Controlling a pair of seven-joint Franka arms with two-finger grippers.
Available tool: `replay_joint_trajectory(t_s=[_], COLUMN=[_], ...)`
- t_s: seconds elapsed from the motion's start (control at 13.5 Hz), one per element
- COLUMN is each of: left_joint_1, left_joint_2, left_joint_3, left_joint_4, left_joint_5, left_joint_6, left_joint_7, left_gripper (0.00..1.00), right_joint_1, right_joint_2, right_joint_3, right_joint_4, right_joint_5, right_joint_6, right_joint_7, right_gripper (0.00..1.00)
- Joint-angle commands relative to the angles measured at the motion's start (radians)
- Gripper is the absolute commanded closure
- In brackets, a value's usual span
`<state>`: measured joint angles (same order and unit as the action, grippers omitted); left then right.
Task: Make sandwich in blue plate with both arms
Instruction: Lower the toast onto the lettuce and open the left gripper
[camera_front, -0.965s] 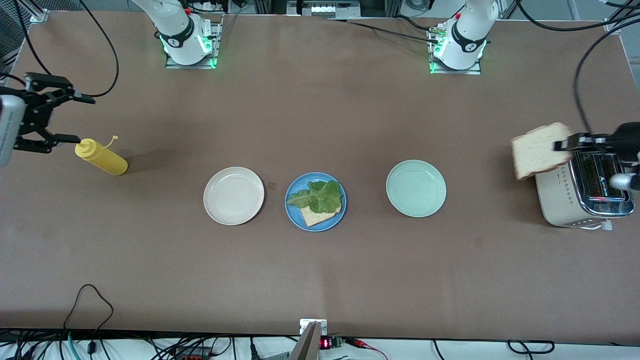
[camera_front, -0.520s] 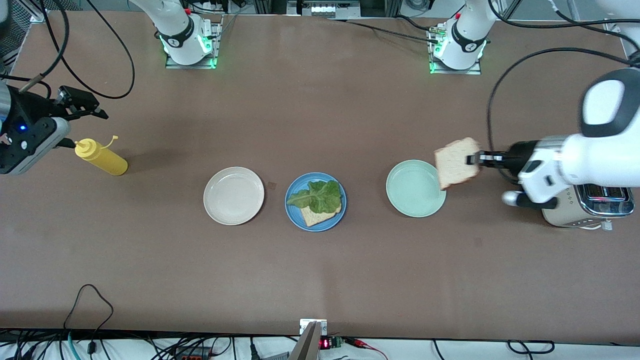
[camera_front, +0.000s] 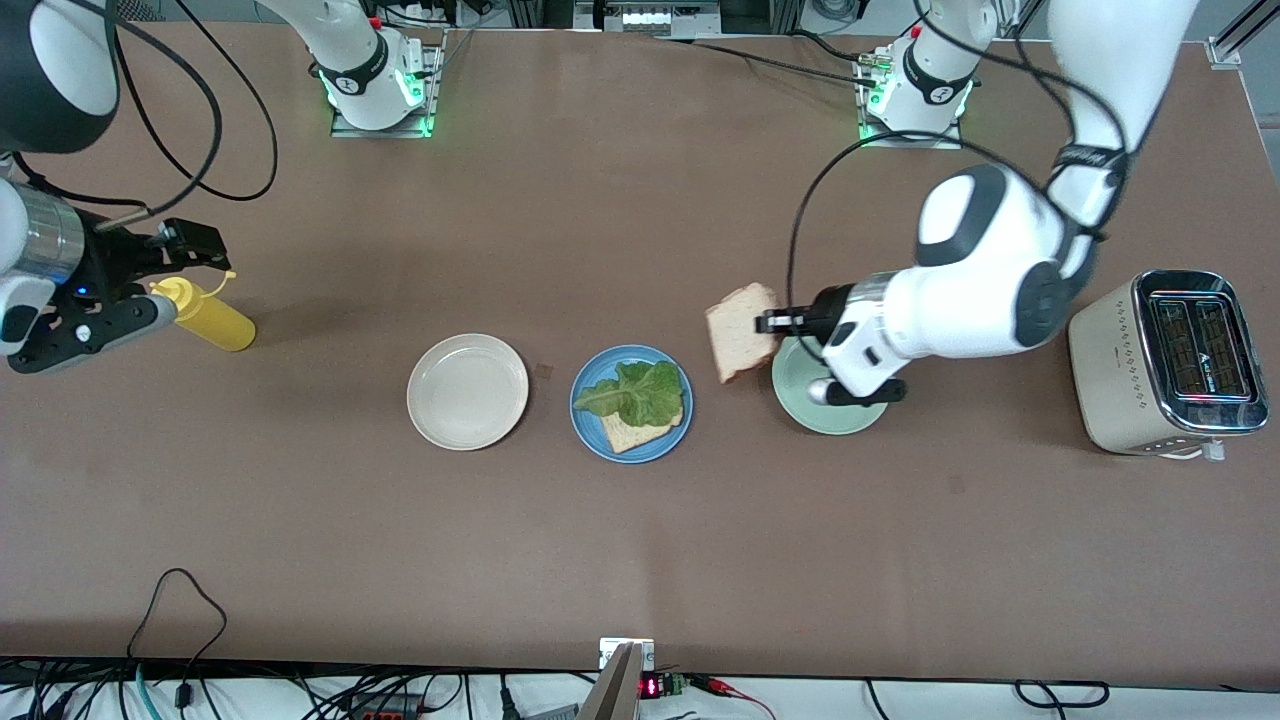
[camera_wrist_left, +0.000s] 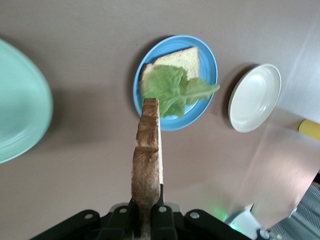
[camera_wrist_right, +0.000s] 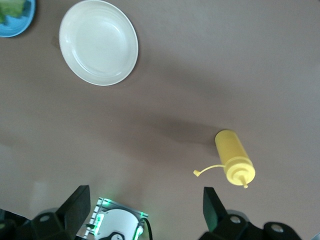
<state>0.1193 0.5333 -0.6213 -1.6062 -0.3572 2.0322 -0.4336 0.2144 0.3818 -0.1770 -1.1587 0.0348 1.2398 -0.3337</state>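
The robot's left gripper should release its bread slice, held above the table between the plates, on top of the green lettuce leaf (camera_front: 629, 388) (camera_wrist_left: 177, 93) on the blue plate.
The blue plate (camera_front: 592, 425) lies mid-table with a tan bread slice (camera_front: 628, 436) on it and a ruffled green lettuce leaf (camera_front: 635, 392) on top. My left gripper (camera_front: 770, 321) is shut on a second bread slice (camera_front: 741, 330), held on edge in the air over the table between the blue plate and the mint plate. In the left wrist view this slice (camera_wrist_left: 148, 155) rises edge-on from the left gripper (camera_wrist_left: 148, 215), with the blue plate (camera_wrist_left: 207, 60) and lettuce (camera_wrist_left: 175, 90) past it. My right gripper (camera_front: 165, 275) hangs open over the yellow bottle's cap (camera_front: 172, 293).
A yellow squeeze bottle (camera_front: 205, 315) stands upright at the right arm's end of the table. A cream plate (camera_front: 467, 391) sits beside the blue plate. A mint-green plate (camera_front: 800, 400) lies partly under the left arm. A toaster (camera_front: 1165, 360) stands at the left arm's end.
The left arm has carried the bread slice from above the toaster, over the mint plate, toward the blue plate. The right arm has shifted over the yellow bottle, still open.
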Motion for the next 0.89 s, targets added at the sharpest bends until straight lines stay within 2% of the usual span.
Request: replay_joint_trajectory(t_s=[0.0, 0.22, 0.37, 0.59, 0.82], left_joint_1=[-0.079, -0.119, -0.142, -0.206, -0.233], left_joint_2=[0.091, 0.183, 0.235, 0.264, 0.312], left_joint_3=[0.000, 0.000, 0.000, 0.000, 0.002], left_joint_4=[0.006, 0.035, 0.101, 0.149, 0.216], left_joint_5=[-0.022, -0.017, -0.017, -0.020, -0.020], left_joint_6=[0.165, 0.275, 0.275, 0.275, 0.276], left_joint_7=[-0.072, -0.067, -0.060, -0.056, 0.018], left_gripper=[0.99, 1.00, 1.00, 1.00, 1.00], right_joint_1=[0.003, 0.000, 0.002, 0.005, 0.000], right_joint_2=[-0.020, -0.035, -0.069, -0.162, -0.222], right_joint_3=[-0.009, -0.013, -0.018, -0.016, -0.016], right_joint_4=[-0.067, -0.120, -0.180, -0.343, -0.433], right_joint_5=[-0.013, -0.015, -0.015, -0.015, -0.016], right_joint_6=[0.024, 0.035, 0.064, 0.164, 0.197], right_joint_7=[0.044, 0.076, 0.076, 0.151, 0.156], right_gripper=[0.00, 0.00, 0.00, 0.00, 0.00])
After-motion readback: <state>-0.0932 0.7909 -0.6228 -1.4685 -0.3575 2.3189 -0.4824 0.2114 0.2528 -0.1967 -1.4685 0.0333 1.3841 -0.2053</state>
